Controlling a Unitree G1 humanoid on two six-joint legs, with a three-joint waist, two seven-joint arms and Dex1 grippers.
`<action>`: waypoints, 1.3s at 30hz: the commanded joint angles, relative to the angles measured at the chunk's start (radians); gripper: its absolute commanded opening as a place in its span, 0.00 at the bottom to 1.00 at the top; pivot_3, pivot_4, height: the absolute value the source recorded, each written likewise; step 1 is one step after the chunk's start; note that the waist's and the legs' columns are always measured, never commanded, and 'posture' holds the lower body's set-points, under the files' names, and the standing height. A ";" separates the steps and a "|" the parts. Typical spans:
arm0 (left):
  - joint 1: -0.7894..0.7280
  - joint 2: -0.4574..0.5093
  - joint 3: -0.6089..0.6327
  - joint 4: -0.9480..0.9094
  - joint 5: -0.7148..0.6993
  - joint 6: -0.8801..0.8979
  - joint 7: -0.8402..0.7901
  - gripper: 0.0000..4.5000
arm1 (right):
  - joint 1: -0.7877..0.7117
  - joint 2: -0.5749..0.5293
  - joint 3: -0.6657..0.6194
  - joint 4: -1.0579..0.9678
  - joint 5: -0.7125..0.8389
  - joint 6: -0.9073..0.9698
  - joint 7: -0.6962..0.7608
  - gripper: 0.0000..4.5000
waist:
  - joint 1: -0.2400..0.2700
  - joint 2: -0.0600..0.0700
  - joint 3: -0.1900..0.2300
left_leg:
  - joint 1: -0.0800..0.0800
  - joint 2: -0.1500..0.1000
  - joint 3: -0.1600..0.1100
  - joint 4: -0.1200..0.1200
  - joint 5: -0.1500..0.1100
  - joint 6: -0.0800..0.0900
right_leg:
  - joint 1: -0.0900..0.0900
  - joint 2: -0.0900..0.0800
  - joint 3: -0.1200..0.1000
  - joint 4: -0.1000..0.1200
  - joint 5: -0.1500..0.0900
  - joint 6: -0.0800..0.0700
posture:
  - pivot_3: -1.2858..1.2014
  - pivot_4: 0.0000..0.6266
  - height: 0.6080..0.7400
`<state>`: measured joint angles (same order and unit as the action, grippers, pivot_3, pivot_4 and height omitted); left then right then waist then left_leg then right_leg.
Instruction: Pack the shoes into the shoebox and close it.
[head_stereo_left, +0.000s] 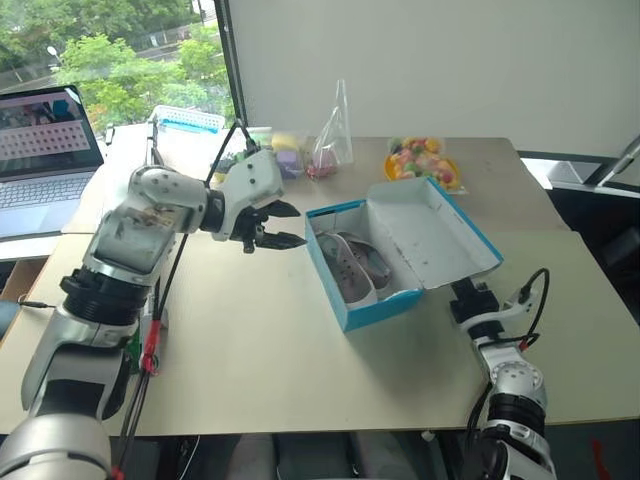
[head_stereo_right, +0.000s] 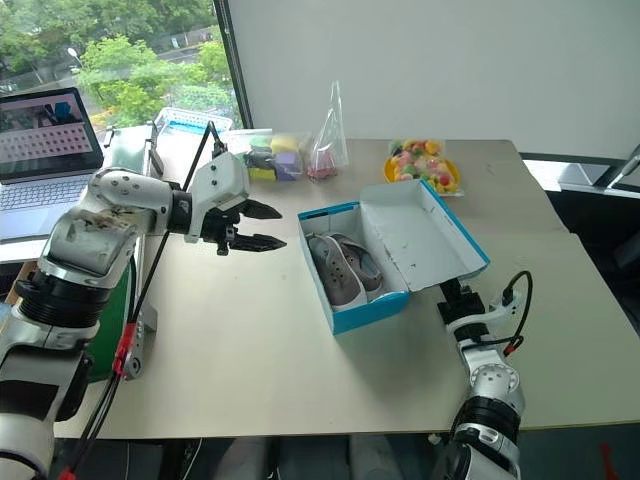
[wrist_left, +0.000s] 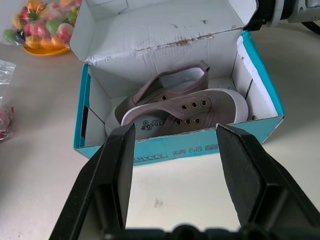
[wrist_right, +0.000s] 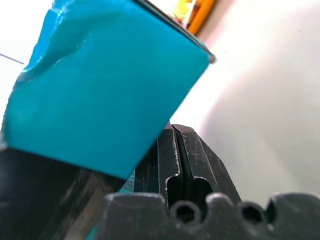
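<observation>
The white-lined lid will lie flat over both shoes in the blue shoebox (head_stereo_left: 367, 255) once my right gripper pushes it over.
The blue shoebox (head_stereo_left: 375, 310) stands open mid-table, its white-lined lid (head_stereo_left: 430, 235) leaning back to the right. Both greyish-tan shoes (head_stereo_left: 352, 265) lie side by side inside it, as the left wrist view also shows the shoes (wrist_left: 185, 107). My left gripper (head_stereo_left: 298, 225) hovers open and empty above the table, left of the box and pointing at it. My right gripper (head_stereo_left: 465, 291) is shut, with its tip just under the lid's near right edge. In the right wrist view the lid's blue outside (wrist_right: 110, 85) hangs right above the pressed-together fingers (wrist_right: 187, 150).
A laptop (head_stereo_left: 40, 140) sits at the far left and a white basket (head_stereo_left: 185, 122) beside it. Clear bags of small items (head_stereo_left: 330, 140) and a yellow plate of colourful pieces (head_stereo_left: 425, 160) line the table's far side. A black cable (head_stereo_left: 535, 290) loops by my right wrist.
</observation>
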<state>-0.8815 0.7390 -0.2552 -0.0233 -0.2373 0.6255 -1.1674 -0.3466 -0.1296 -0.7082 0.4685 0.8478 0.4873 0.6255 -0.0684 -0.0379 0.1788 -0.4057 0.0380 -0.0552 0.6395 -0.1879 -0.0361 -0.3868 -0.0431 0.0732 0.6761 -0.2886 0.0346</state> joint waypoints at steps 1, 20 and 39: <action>0.001 0.017 0.035 -0.035 -0.001 0.012 0.013 0.60 | 0.036 -0.017 0.035 -0.100 0.068 0.079 0.052 0.02 | 0.001 0.002 0.001 | 0.000 0.000 0.000 -0.001 0.000 0.000 | -0.001 0.000 0.000 0.000 0.000 0.000 | 0.52 0.24 1.00; 0.094 0.038 0.102 -0.142 -0.020 0.084 0.096 0.60 | -0.186 -0.175 0.329 -0.480 0.215 0.382 0.035 0.02 | 0.001 0.017 0.011 | -0.007 -0.001 0.000 -0.007 0.000 0.000 | -0.008 0.000 0.001 -0.003 0.000 0.000 | 0.52 0.24 1.00; 0.165 0.045 0.149 -0.244 -0.060 0.166 0.197 0.60 | -0.338 -0.244 0.883 -0.190 -0.320 0.283 0.173 0.02 | 0.000 0.014 0.008 | -0.016 -0.001 -0.001 -0.001 0.000 0.000 | -0.017 -0.001 0.000 0.002 0.000 0.000 | 0.52 0.24 1.00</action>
<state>-0.7165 0.7718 -0.1426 -0.2293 -0.2826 0.7858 -0.9842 -0.6992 -0.3725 0.1315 0.2293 0.5818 0.7651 0.7880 -0.0686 -0.0244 0.1872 -0.4208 0.0366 -0.0560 0.6386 -0.1878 -0.0360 -0.4028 -0.0438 0.0734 0.6787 -0.2888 0.0341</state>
